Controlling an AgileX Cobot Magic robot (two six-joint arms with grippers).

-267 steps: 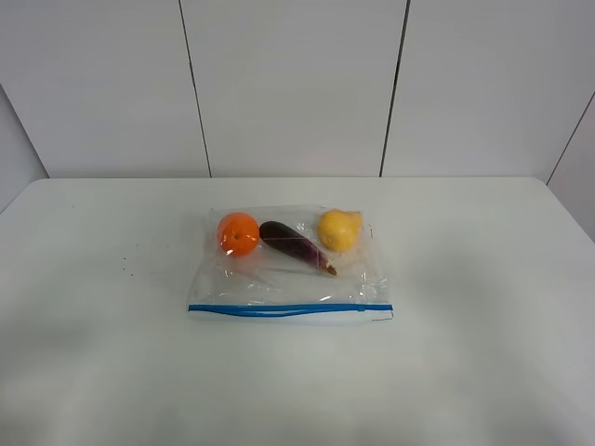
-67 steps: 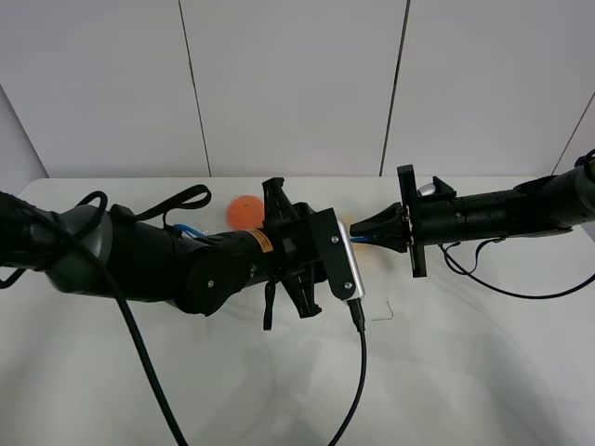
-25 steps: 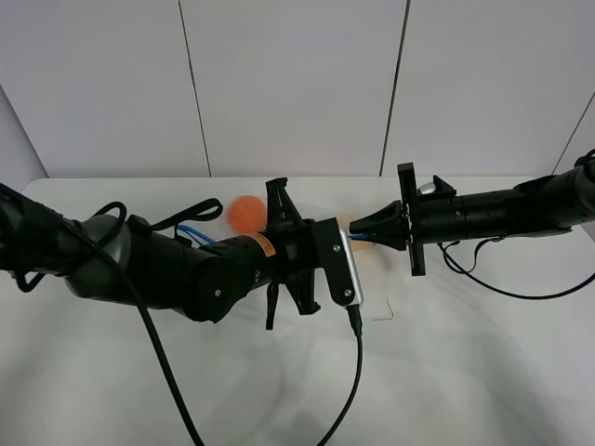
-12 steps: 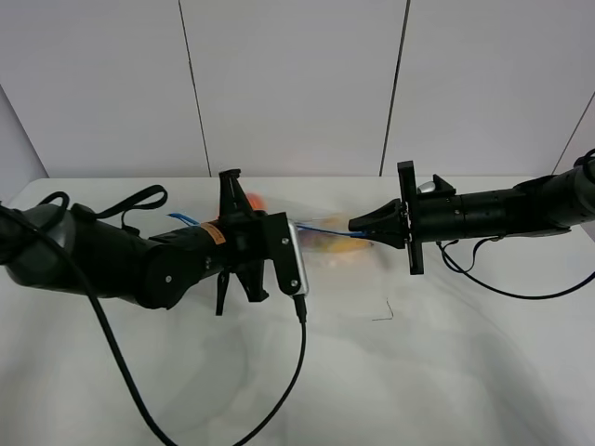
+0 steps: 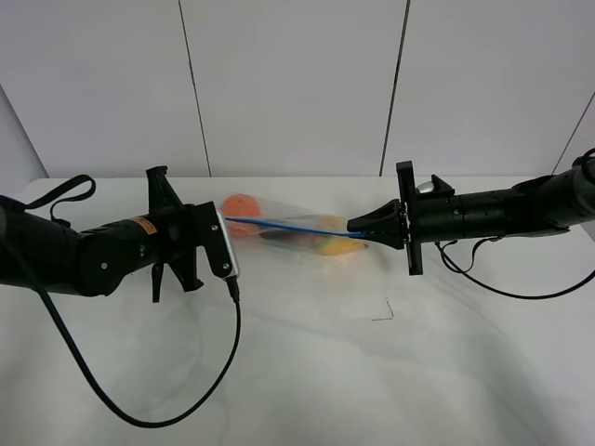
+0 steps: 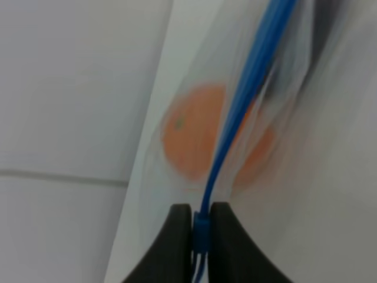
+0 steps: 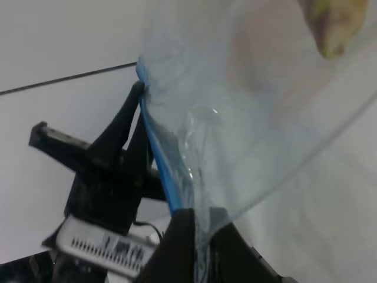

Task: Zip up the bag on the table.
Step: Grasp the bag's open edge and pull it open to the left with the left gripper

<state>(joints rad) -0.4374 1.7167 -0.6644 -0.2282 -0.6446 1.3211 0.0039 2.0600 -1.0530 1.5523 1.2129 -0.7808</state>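
I will let go of the blue strip's end with my left gripper at the white table (image 5: 171, 210) past the orange, away from the pear.
The clear plastic bag (image 5: 297, 234) is held up off the white table (image 5: 297, 381), its blue zipper strip (image 5: 288, 224) stretched taut between my two grippers. My left gripper (image 5: 224, 221) is shut on the strip's left end, next to the orange (image 5: 240, 203). In the left wrist view the fingers (image 6: 177, 236) pinch the blue strip (image 6: 244, 94) with the orange (image 6: 188, 138) behind it. My right gripper (image 5: 355, 226) is shut on the strip's right end. In the right wrist view the fingers (image 7: 179, 236) clamp the bag's edge (image 7: 159, 159), and the yellow pear (image 7: 330, 23) shows through the plastic. The eggplant is a dark blur.
A small dark mark (image 5: 383, 312) lies on the table in front of the bag. A cable (image 5: 186, 390) from the left arm loops over the table's front left. A panelled white wall (image 5: 297, 84) stands behind the table.
My left gripper has slid left along the blue strip, from close to the right gripper toward the bag's left end. The right gripper has held still.
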